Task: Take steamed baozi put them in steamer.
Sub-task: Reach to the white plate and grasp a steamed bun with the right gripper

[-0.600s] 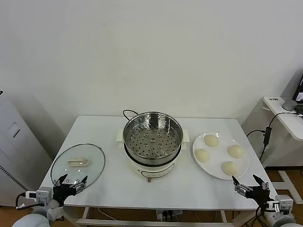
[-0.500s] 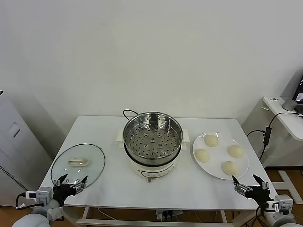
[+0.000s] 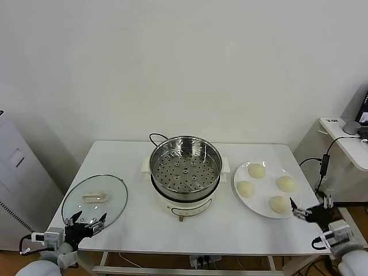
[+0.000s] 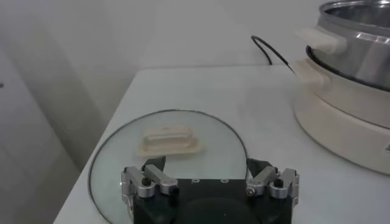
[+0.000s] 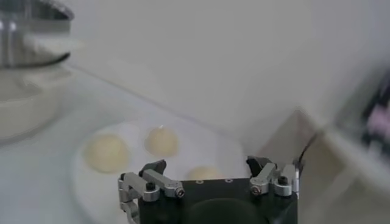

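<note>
My right gripper is to close around the sides of the farthest baozi (image 3: 256,171) (image 5: 161,142), the one next to the back edge of the white plate.
Several cream-white steamed baozi (image 3: 256,170) (image 3: 279,203) lie on a flat white plate (image 3: 265,187) to the right of the steamer (image 3: 185,169), a shiny steel pot with a perforated bottom on a white base. The pot holds nothing. My right gripper (image 3: 310,209) hovers open at the plate's near right edge, just beside the nearest bun. In the right wrist view, the gripper (image 5: 206,164) is empty, with buns (image 5: 106,152) (image 5: 161,141) ahead of it. My left gripper (image 3: 86,221) stands open at the table's front left, and it (image 4: 207,164) is empty over the lid's near edge.
A round glass lid (image 3: 95,198) with a white handle (image 4: 169,140) lies flat on the table at the left. A black cord (image 3: 155,137) runs behind the steamer. A side table (image 3: 348,138) and cables stand off to the right.
My right gripper has risen and moved forward from over the table's front right corner to the plate's near right edge. The left arm, buns and steamer have not moved.
</note>
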`<state>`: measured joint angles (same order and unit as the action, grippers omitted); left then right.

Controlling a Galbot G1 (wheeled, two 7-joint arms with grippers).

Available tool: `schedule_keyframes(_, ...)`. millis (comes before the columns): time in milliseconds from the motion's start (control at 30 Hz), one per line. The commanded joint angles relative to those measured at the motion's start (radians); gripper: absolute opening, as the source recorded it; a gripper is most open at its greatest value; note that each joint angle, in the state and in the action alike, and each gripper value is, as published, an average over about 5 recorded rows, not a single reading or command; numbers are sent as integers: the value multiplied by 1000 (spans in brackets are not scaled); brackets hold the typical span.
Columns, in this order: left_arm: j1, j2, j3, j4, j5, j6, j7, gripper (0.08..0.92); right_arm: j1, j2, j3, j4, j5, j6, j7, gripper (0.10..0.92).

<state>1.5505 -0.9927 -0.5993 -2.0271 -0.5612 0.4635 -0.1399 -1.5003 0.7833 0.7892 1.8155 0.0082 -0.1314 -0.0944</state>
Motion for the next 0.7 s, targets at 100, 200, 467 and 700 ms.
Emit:
schedule_keyframes(100,-5,-5,5,1,10,1,1,823,231,-154,-65,-164,-361,93,-173,823)
schedule_keyframes(200,-11,-6,9,3,10,2,1,823,356,-199,-131,-230,-368,125,-322,823)
schedule_keyframes(467,-25,0,13,4,10,11,1,823,768,-284,-494,-428,-328,184,-564,823)
schedule_keyframes(700,-32,1,16,2,11,18,1,823,1201,-288,-939,-633,-243,214,-769,823)
